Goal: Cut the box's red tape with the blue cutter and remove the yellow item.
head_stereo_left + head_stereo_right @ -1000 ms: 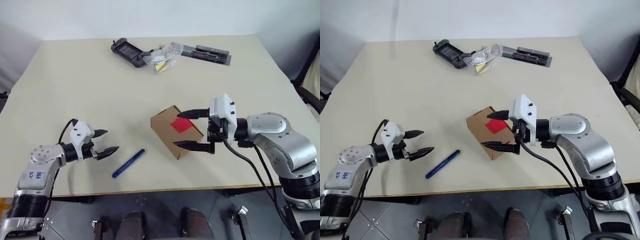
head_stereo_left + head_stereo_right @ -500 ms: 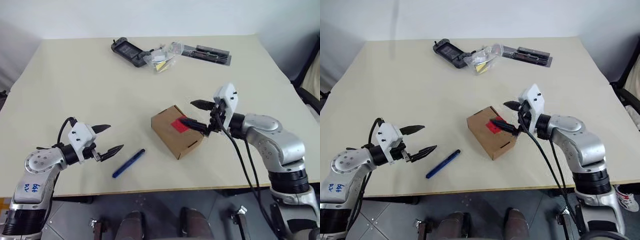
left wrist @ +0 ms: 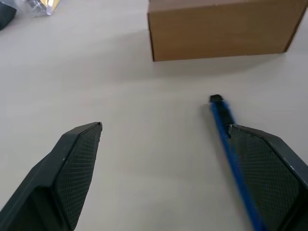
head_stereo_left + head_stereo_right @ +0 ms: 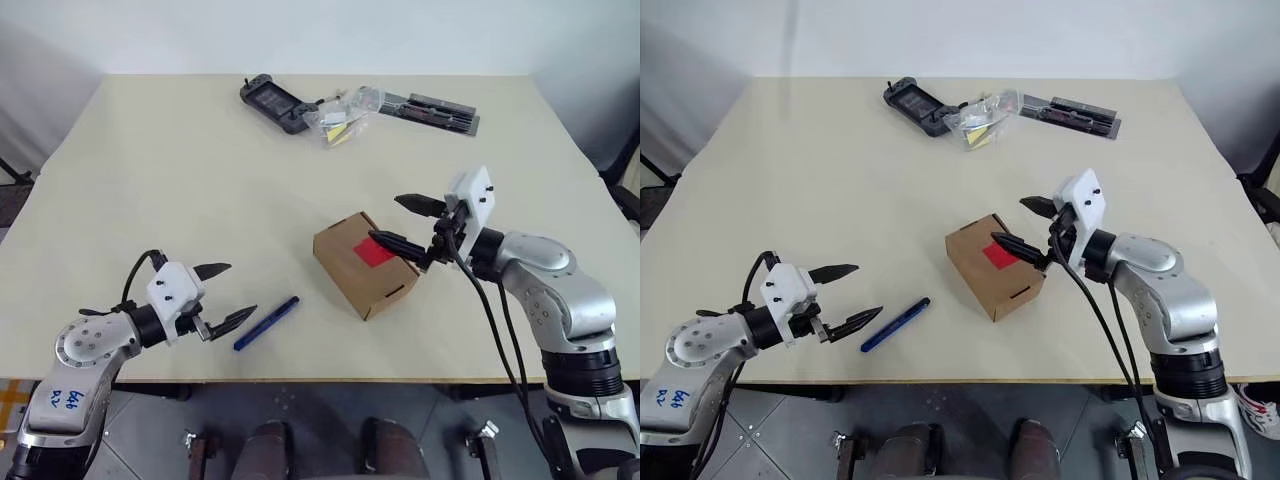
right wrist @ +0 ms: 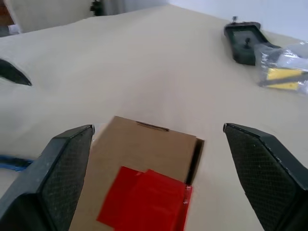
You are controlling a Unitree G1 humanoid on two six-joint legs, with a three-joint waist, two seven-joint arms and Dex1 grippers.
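Next, my left gripper swings into line and closes around the blue cutter's near end (image 4: 243, 342), because the blue cutter slants beneath one of that gripper's fingers.
The brown box (image 4: 360, 270) lies on the table (image 4: 160, 180), red tape (image 4: 375, 251) across its top. My right gripper (image 4: 385, 218) hovers open just above the box's right side, one fingertip over the tape; in the right wrist view the box (image 5: 144, 144) and the red tape (image 5: 144, 199) lie below the spread fingers. The blue cutter (image 4: 267, 323) lies flat to the left of the box. My left gripper (image 4: 240, 290) is open at the cutter's near end, and one finger (image 3: 264, 163) overlaps the blue cutter (image 3: 222, 118) without gripping it.
At the table's far side lie a black game controller (image 4: 272, 100), a clear plastic bag (image 4: 342, 122) with yellowish bits and a flat black tool strip (image 4: 442, 110). The table's front edge (image 4: 330, 382) runs close below the cutter.
The camera has shifted. My right gripper has left its straddle around the box, turned and drawn to the box's right top. My left gripper has closed in on the cutter.
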